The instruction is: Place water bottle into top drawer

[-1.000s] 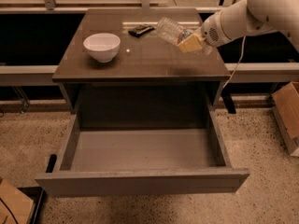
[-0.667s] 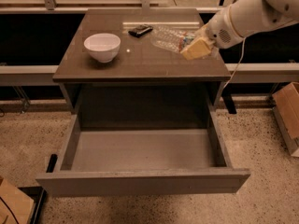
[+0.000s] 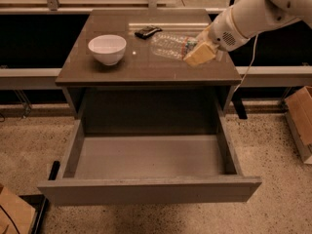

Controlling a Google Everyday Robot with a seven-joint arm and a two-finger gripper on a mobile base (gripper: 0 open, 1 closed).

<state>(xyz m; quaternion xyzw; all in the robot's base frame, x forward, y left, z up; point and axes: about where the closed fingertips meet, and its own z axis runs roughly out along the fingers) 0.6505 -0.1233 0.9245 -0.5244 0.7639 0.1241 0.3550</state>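
Observation:
My gripper should release the water bottle on the middle of the open top drawer's grey bottom [image 3: 157,151].
The water bottle [image 3: 168,46] is clear crinkled plastic and lies tilted over the right half of the cabinet top [image 3: 117,69], its far end near the small black flat object [image 3: 147,31]. My gripper [image 3: 199,52] reaches in from the upper right on a white arm and is shut on the bottle's right end, its yellowish fingers [image 3: 201,55] around it. The top drawer [image 3: 151,189] is pulled fully open below the cabinet top and its pale grey inside holds nothing.
A white bowl [image 3: 107,48] stands on the left of the cabinet top. A cardboard box [image 3: 301,121] sits on the floor at the right, another at the bottom left [image 3: 12,213]. A white cable hangs behind the arm past the cabinet's right side.
My gripper has moved the bottle left and down, closer to the cabinet top's front right. The bowl, black object and drawer have not moved.

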